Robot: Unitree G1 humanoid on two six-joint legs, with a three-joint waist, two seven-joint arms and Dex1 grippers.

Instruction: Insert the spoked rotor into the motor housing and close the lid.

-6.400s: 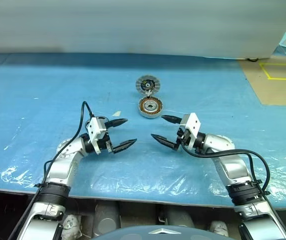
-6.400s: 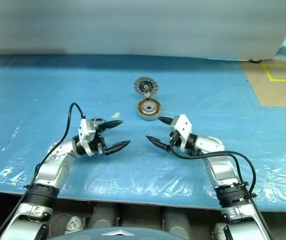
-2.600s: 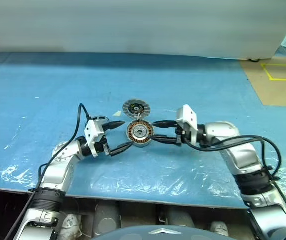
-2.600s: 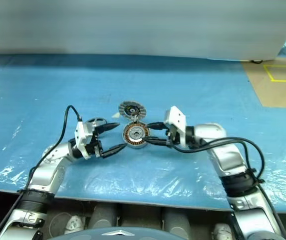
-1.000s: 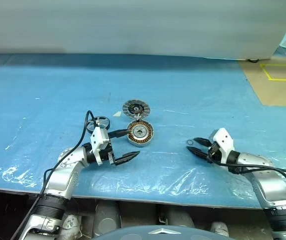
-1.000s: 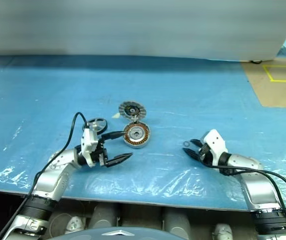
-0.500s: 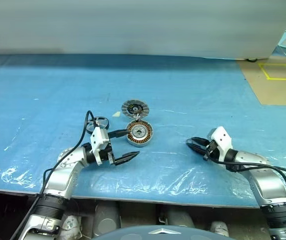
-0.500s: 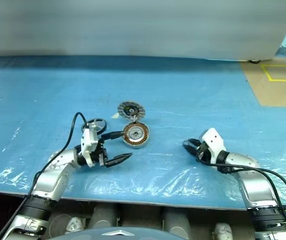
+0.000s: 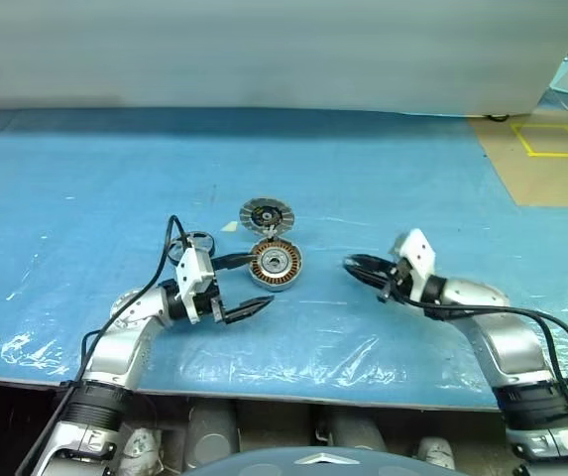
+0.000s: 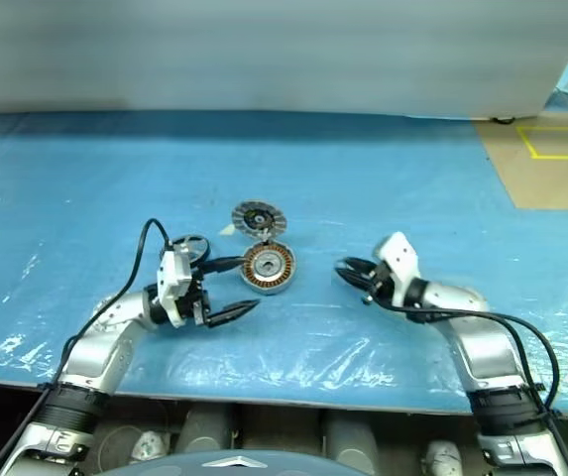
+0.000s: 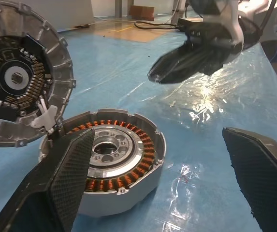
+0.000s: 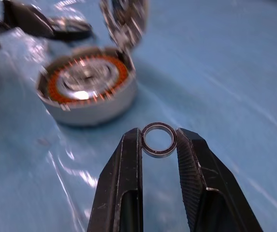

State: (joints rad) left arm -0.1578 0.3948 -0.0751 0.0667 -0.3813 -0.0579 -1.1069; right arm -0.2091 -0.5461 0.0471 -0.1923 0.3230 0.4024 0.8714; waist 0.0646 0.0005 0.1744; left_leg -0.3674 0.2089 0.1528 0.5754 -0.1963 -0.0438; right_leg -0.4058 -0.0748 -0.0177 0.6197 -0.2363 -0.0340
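Next, my right gripper releases the small metal ring on the central part of the motor housing (image 9: 274, 260) (image 12: 86, 74), inside the copper windings.
The motor housing (image 9: 277, 264), a silver cup with copper windings, rests on the blue sheet. The lid (image 9: 267, 215) stands tilted open at its far edge, finned face showing. The spoked rotor (image 9: 192, 244) lies flat just left of them, behind my left hand. My left gripper (image 9: 252, 287) is open and level beside the housing's left side; one finger (image 11: 68, 179) sits close against the housing wall (image 11: 128, 193). My right gripper (image 9: 353, 268) hovers to the right of the housing, shut on a small dark metal ring (image 12: 158, 140) held at its fingertips (image 12: 131, 159).
Crinkled blue plastic sheet (image 9: 412, 188) covers the table, with a grey wall at the back. A brown floor patch with yellow tape (image 9: 551, 149) is at the far right. A black cable (image 9: 492, 312) loops off the right forearm.
The right gripper shut on the small ring that lay on the sheet, then rose and moved left toward the housing with it. The left arm stayed put.
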